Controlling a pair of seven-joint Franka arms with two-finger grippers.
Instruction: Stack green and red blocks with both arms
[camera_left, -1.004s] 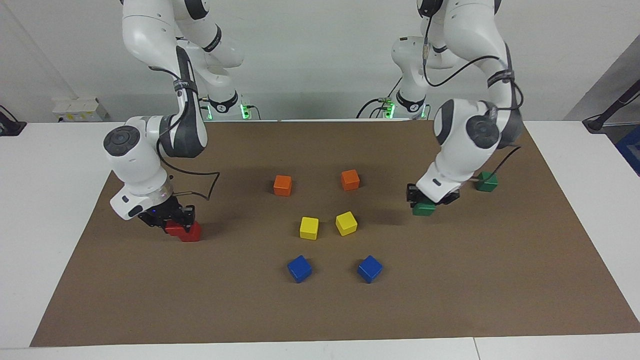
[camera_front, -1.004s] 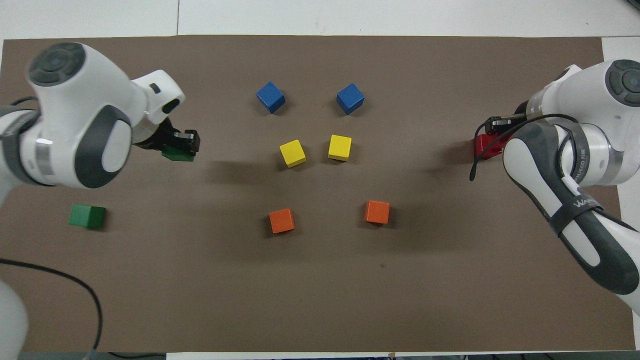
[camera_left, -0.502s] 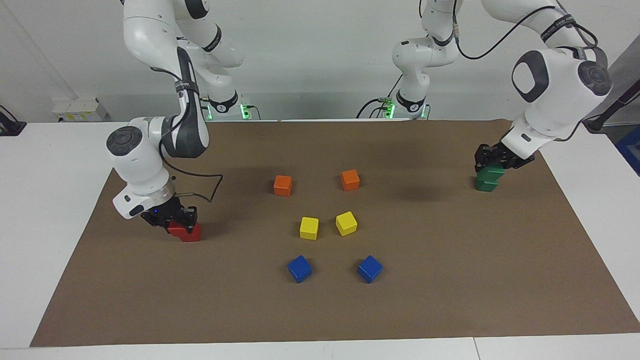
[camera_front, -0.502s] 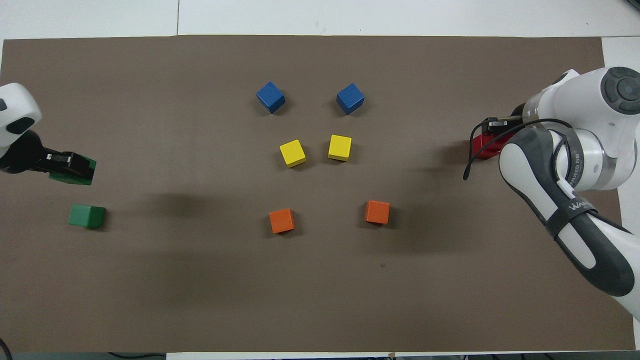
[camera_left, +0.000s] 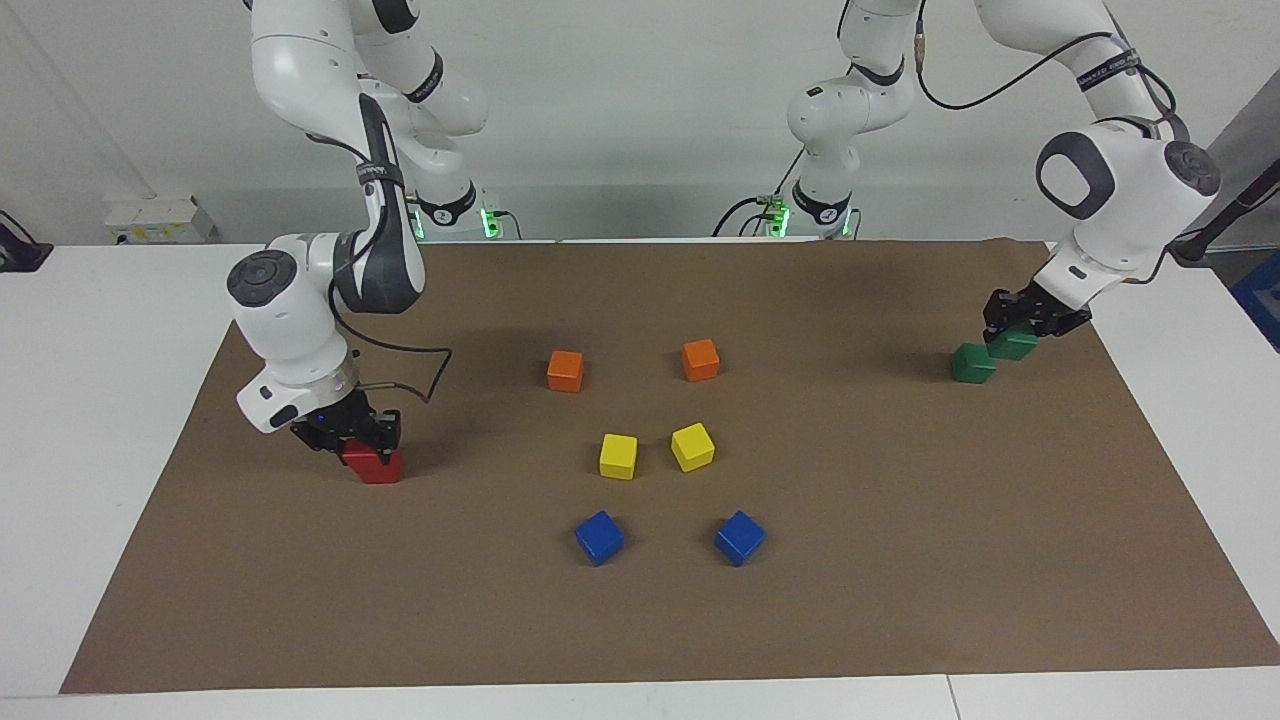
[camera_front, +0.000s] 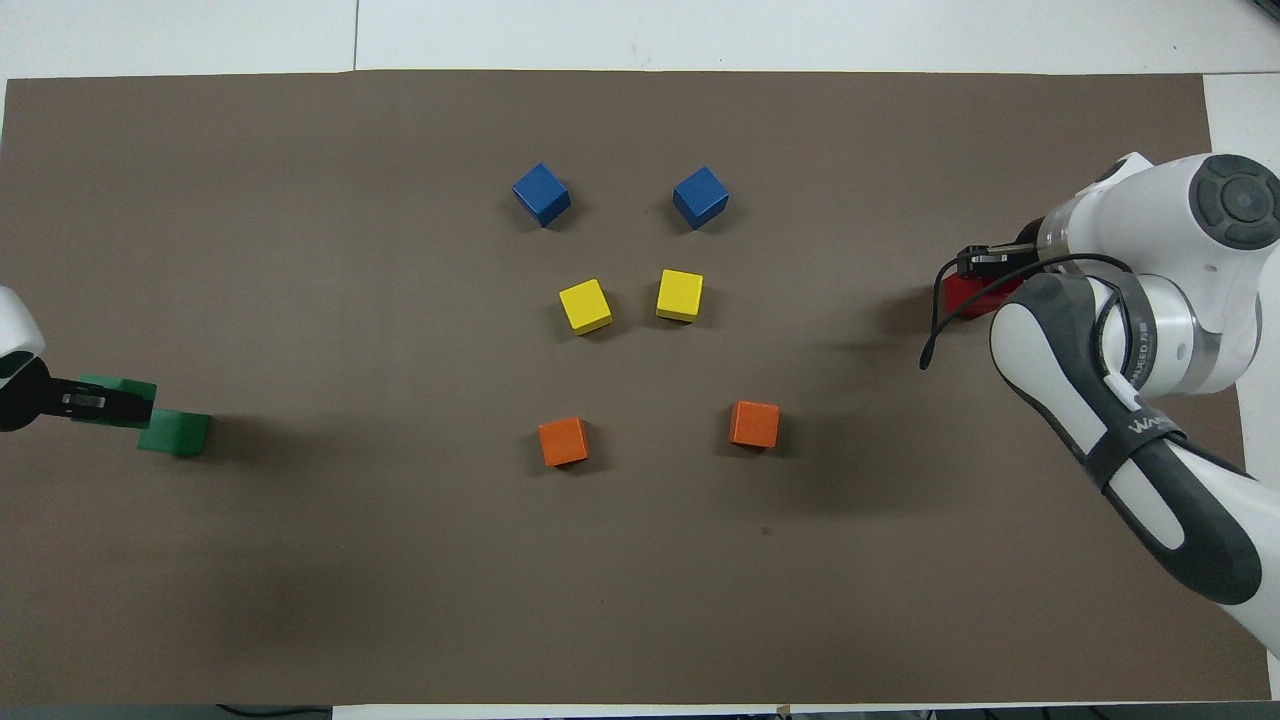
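Observation:
Next, my left gripper puts the dark-green cube, now held well above the mat, down on top of the second green cube (camera_front: 140, 419) on the brown mat.
My left gripper (camera_left: 1030, 318) is shut on a dark-green cube (camera_left: 1016, 345) and holds it well above the mat. That cube is above the second green cube (camera_left: 970, 365), with a gap between them, at the left arm's end of the table. In the overhead view the held cube (camera_front: 120, 386) overlaps the resting one (camera_front: 178, 433). My right gripper (camera_left: 352, 438) is low over the red cubes (camera_left: 380, 468) and shut on one. The two reds show as one red mass, and I cannot tell if they are stacked. In the overhead view only a red corner (camera_front: 965, 298) shows by the right gripper (camera_front: 985, 265).
Two orange cubes (camera_left: 565, 370) (camera_left: 700, 359), two yellow cubes (camera_left: 618, 455) (camera_left: 692, 446) and two blue cubes (camera_left: 599, 537) (camera_left: 739, 537) sit in the middle of the brown mat (camera_left: 900, 560). The mat's edge lies near the green cubes.
The left arm has carried its green cube from nearer the middle to the second green cube at the mat's end. The right gripper shifted its red cube slightly over the other red one.

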